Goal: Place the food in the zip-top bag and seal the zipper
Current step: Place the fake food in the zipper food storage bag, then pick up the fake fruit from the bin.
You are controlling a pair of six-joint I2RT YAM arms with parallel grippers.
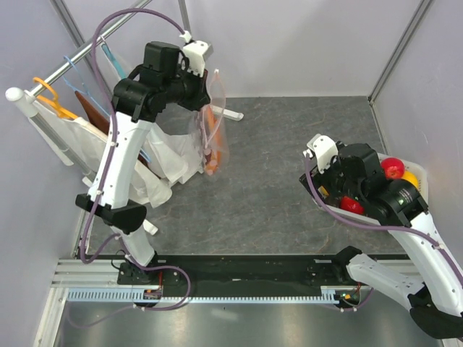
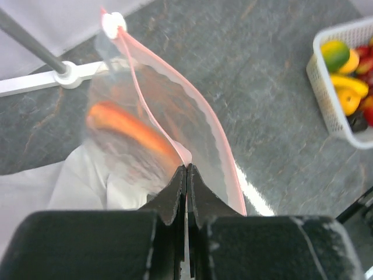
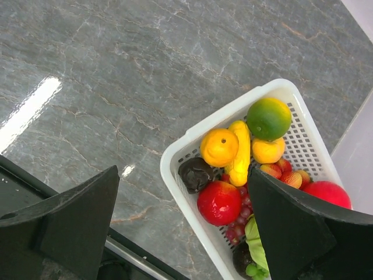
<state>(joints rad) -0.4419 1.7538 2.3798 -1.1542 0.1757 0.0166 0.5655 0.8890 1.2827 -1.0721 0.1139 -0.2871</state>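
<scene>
Next, I lower my right gripper to the orange beside the yellow banana (image 1: 323, 191) (image 3: 219, 147) in the white basket and close it around the sides of the orange.
My left gripper (image 2: 187, 168) is shut on the mouth edge of the zip-top bag (image 2: 192, 125), which it holds up off the table. A long orange piece (image 2: 131, 131) lies inside the bag. The pink-red zipper (image 2: 217, 137) runs along the open mouth to the white slider (image 2: 115, 22). In the top view the bag (image 1: 215, 134) hangs below my left gripper (image 1: 206, 90). My right gripper (image 3: 183, 175) is open and empty above the near corner of the white basket (image 3: 175, 153), which holds a red apple (image 3: 220, 202), an orange (image 3: 219, 147) and more toy food.
A clothes rack with white cloth on hangers (image 1: 72, 123) stands at the left; its white foot (image 2: 70, 73) reaches under the bag. The basket (image 1: 423, 181) sits at the right by the wall. Grey stone tabletop (image 1: 275, 181) lies between them.
</scene>
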